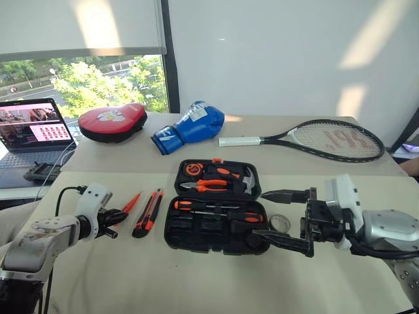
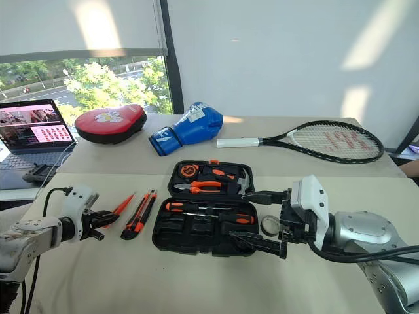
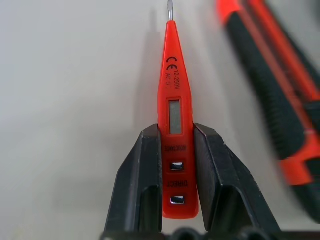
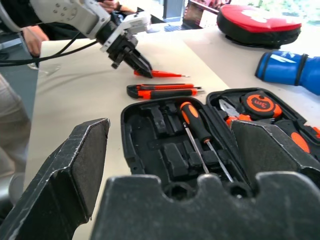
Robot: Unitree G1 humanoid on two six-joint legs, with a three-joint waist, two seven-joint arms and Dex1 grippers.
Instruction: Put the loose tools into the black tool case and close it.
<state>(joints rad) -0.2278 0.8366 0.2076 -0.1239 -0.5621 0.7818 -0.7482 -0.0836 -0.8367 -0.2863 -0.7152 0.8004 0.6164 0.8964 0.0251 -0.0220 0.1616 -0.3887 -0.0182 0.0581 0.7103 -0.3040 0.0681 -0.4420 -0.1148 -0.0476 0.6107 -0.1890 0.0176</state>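
Note:
Next, my left gripper lets go of the tester in the black tool case's front half [image 1: 197, 218], next to the two orange-and-black screwdrivers.
The black tool case [image 1: 171, 237] lies open in the middle of the table, with two orange-and-black screwdrivers [image 1: 219, 208] in its front half. Left of it lie the utility knife [image 1: 148, 212] and the slim orange tester screwdriver [image 1: 131, 202]. My left gripper [image 3: 176, 129] is shut on the tester's [image 3: 173, 100] back end, low at the table, with the knife [image 3: 280, 100] beside it. The small grey tape roll [image 1: 280, 223] sits right of the case. My right gripper [image 1: 260, 213] hangs wide open and holds nothing, above the case's right edge.
Pliers [image 1: 208, 186], a hammer and a tape measure fill the case's rear half. Behind it lie a tennis racket [image 1: 321, 139], a blue boxing glove [image 1: 193, 124] and a red pad [image 1: 112, 121]. A laptop [image 1: 33, 131] stands at the far left.

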